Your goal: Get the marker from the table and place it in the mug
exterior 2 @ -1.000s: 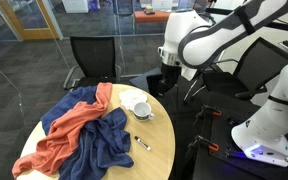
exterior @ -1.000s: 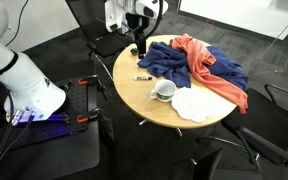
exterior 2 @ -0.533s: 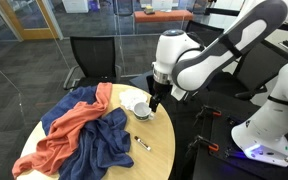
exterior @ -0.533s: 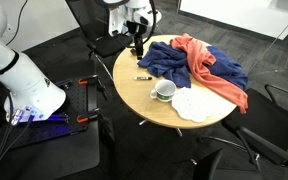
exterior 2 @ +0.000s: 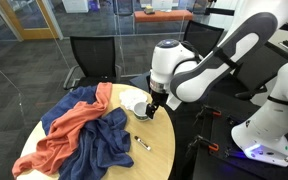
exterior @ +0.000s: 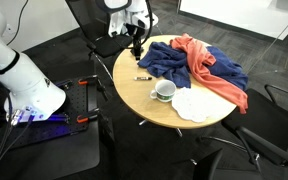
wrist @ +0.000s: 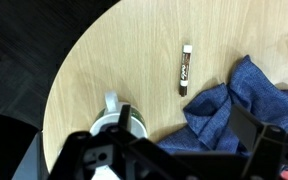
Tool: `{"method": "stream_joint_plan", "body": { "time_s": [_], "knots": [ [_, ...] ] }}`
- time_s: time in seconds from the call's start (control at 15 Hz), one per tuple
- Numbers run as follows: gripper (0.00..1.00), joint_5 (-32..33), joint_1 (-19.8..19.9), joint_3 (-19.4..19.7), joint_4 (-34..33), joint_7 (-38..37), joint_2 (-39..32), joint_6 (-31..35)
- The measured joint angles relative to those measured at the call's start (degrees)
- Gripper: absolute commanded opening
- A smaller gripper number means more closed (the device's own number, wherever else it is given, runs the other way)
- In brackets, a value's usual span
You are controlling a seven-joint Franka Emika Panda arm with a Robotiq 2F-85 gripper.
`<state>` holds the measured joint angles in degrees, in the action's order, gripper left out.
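Note:
My gripper is going to close on the marker's dark end [exterior: 149, 78] [wrist: 183, 87], which is the one nearer the white mug, so that the light end is left sticking out.
The marker [wrist: 185, 70], thin and dark with a light end, lies on the round wooden table [wrist: 114, 60] beside a blue cloth [wrist: 234, 100]. It also shows in both exterior views [exterior: 142, 77] [exterior 2: 142, 143]. The white mug [exterior: 164, 90] [exterior 2: 142, 109] stands near the table's middle; in the wrist view the mug [wrist: 109, 118] is partly hidden behind my gripper. My gripper [wrist: 181, 122] is open and empty, jaws wide apart, hovering above the table. In the exterior views the gripper [exterior: 136, 44] [exterior 2: 154, 104] hangs over the table's edge close to the mug.
A blue cloth [exterior: 179, 62] and an orange cloth [exterior: 209, 65] lie piled over half of the table [exterior: 134, 97]. A flat white cloth [exterior: 194, 104] lies by the mug. Office chairs [exterior 2: 89, 58] stand around the table.
The arm has swung in and come lower over the table's edge, so the gripper now hangs close to the mug. The marker, mug and cloths have not moved.

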<state>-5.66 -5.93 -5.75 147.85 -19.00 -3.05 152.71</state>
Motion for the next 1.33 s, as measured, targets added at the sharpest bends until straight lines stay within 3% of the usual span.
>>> {"method": "stream_joint_plan", "body": {
  "time_s": [0.4, 0.87, 1.13, 1.33],
  "knots": [
    [1.00, 0.1, -0.4, 0.0, -0.1, 0.0, -0.7, 0.5],
    [1.00, 2.3, -3.5, -0.3, -0.2, -1.4, -9.0, 9.0],
    [1.00, 5.2, -7.6, 2.1, -1.7, -4.4, -15.2, 14.5],
    [1.00, 5.4, -13.0, 5.8, -4.2, -7.5, -19.6, 16.2]
  ]
}}
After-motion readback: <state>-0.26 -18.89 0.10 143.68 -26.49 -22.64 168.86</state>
